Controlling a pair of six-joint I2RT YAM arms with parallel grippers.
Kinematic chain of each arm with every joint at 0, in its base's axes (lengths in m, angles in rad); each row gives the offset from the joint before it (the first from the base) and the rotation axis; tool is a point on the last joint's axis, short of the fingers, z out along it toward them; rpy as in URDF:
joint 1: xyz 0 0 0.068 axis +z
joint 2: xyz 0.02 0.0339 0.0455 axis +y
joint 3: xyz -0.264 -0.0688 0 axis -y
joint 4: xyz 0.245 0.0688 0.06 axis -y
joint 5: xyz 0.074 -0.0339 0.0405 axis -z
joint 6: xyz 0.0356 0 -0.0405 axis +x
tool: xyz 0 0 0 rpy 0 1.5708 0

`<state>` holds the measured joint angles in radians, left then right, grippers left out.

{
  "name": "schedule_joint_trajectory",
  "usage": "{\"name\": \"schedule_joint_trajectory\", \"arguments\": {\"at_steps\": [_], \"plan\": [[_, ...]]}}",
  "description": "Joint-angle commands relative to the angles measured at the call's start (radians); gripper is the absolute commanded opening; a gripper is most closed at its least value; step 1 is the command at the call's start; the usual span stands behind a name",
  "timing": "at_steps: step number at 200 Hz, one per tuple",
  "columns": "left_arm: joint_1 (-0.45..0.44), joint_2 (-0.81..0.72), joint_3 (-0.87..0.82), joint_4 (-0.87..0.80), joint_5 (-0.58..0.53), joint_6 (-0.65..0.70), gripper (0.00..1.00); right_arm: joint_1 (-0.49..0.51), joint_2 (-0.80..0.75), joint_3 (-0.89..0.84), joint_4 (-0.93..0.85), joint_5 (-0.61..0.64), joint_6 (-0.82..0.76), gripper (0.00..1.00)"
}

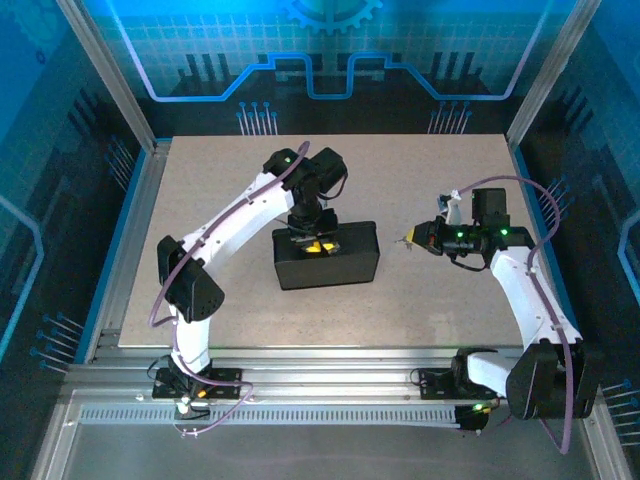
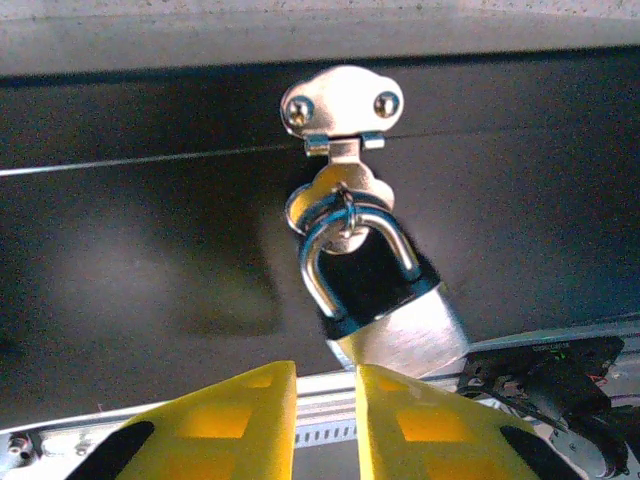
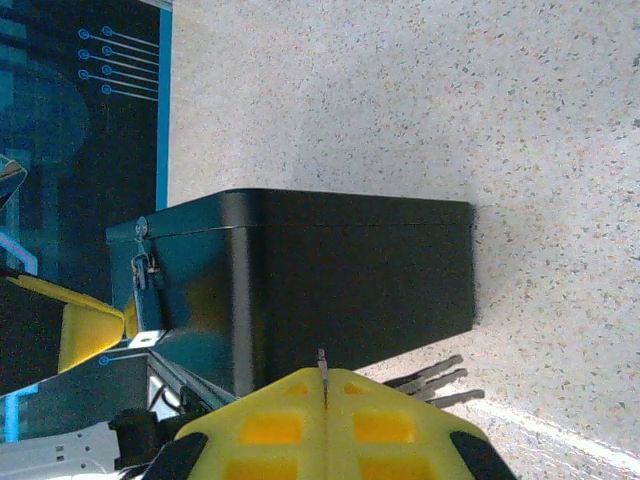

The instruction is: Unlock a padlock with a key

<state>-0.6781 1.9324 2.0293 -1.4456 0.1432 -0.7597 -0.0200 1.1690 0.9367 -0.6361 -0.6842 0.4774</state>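
Observation:
I will bring my left gripper around from the shackle end to grip the padlock's sides (image 2: 452, 312), as it sits at the padlock's bottom end, in the key's way.
The small silvery padlock (image 2: 395, 325) hangs tilted from the hasp (image 2: 342, 110) on the front of the dark box (image 1: 327, 256). My left gripper (image 2: 325, 395) sits just under it, open, and the lock's lower corner reaches the top of the gap between the yellow fingers (image 2: 240, 415). In the right wrist view the padlock (image 3: 148, 270) shows tiny at the box's left face. My right gripper (image 3: 325, 385) is shut on a thin key (image 3: 322, 362) seen edge-on, pointing at the box (image 3: 340, 280). From above, the right gripper (image 1: 420, 240) hovers right of the box.
Spare keys (image 3: 435, 378) of the bunch dangle beside my right fingers above the speckled table (image 3: 450, 110). A metal rail (image 1: 330, 410) runs along the near edge. Blue walls enclose the table, with bare tabletop (image 1: 430, 180) around the box.

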Motion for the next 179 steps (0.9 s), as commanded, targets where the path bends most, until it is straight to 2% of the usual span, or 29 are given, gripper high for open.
{"name": "schedule_joint_trajectory", "arguments": {"at_steps": [1,37,59,81,97,113,144,158,179], "plan": [[0.016,-0.016,-0.003,0.005,0.036,-0.014,0.12,0.012,-0.023,-0.001,-0.005,-0.020,0.000,0.00],[0.029,-0.006,0.001,0.077,0.039,-0.019,0.13,0.016,-0.023,-0.007,0.003,-0.020,0.006,0.00],[0.048,-0.017,0.054,0.086,0.008,0.027,0.18,0.018,-0.024,-0.010,0.000,-0.022,0.006,0.00],[0.083,-0.069,0.057,0.099,-0.032,0.119,0.30,0.020,-0.024,-0.013,-0.004,-0.036,0.007,0.00],[0.100,-0.108,0.027,0.137,-0.022,0.228,0.41,0.025,-0.028,-0.012,-0.002,-0.049,0.016,0.00],[0.095,-0.131,-0.006,0.190,-0.005,0.414,0.47,0.039,-0.036,-0.007,0.008,-0.062,0.036,0.00],[0.091,-0.205,-0.137,0.325,-0.014,0.903,0.54,0.080,-0.043,0.011,0.004,-0.049,0.062,0.00],[0.092,-0.245,-0.217,0.406,0.041,1.121,0.57,0.088,-0.041,0.020,0.003,-0.047,0.069,0.00],[0.092,-0.295,-0.322,0.474,0.191,1.426,0.62,0.097,-0.036,0.035,-0.003,-0.031,0.066,0.00]]}}
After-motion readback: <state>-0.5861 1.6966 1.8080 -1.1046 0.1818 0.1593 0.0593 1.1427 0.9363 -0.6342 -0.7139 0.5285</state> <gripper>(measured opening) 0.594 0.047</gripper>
